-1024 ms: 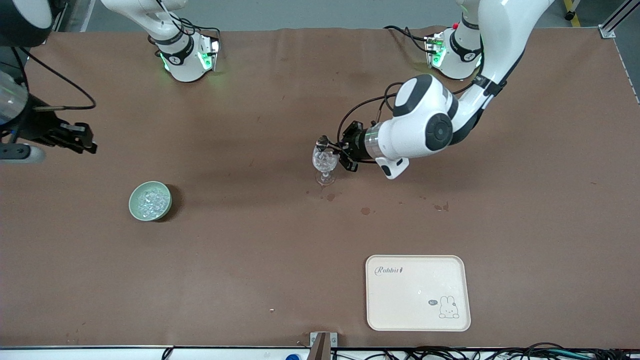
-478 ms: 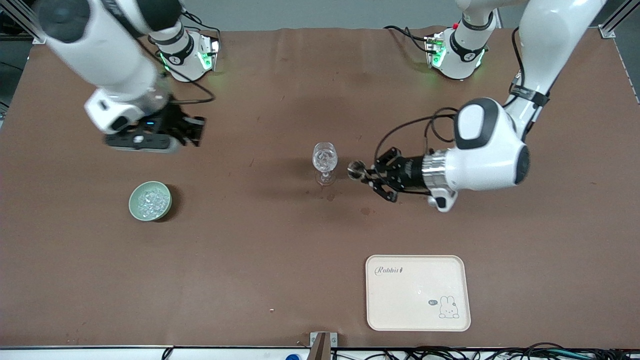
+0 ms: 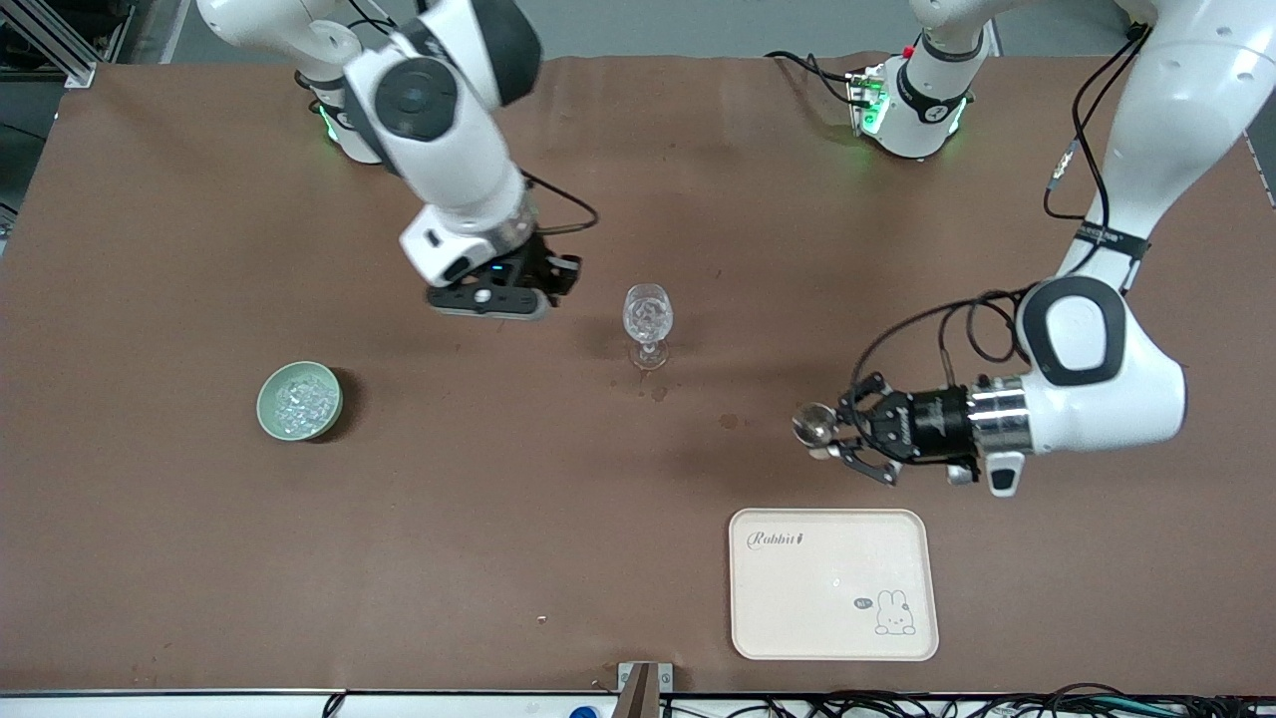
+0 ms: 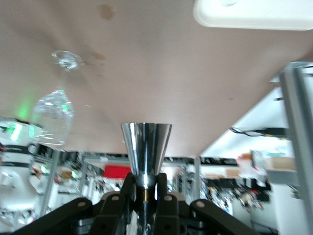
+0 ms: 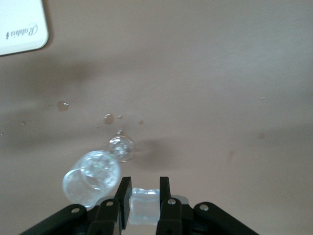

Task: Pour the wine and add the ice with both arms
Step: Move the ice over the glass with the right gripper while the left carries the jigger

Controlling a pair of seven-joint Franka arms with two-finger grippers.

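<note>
Next, my left gripper sets the silvery jigger down on the cream tray's empty corner (image 3: 882, 545), nearer my base than the rabbit print. The jigger is now held nearly upright between glass and tray.
The clear stemmed glass (image 3: 648, 321) stands mid-table with glittering ice chunks in it. My right gripper (image 3: 556, 275) hovers beside it, toward the right arm's end. In the right wrist view the gripper (image 5: 145, 192) is shut on a clear ice cube (image 5: 145, 208), with the glass (image 5: 93, 180) close by. The pale-green bowl (image 3: 267, 414) holds a heap of ice (image 3: 301, 400). My left gripper (image 3: 835, 435) is shut on the silvery jigger (image 3: 813, 426), held nearly upright over the table between the glass and the tray. In the left wrist view the jigger (image 4: 146, 149) sits between the fingers.
A cream tray (image 3: 832, 583) with a rabbit print lies near the front camera's edge, and shows in the left wrist view (image 4: 254, 14). Small wet stains (image 3: 729, 421) mark the brown table cover near the glass.
My left gripper has carried the jigger away from the glass rim, toward the tray. My right arm has swung in from the right arm's end of the table to beside the glass.
</note>
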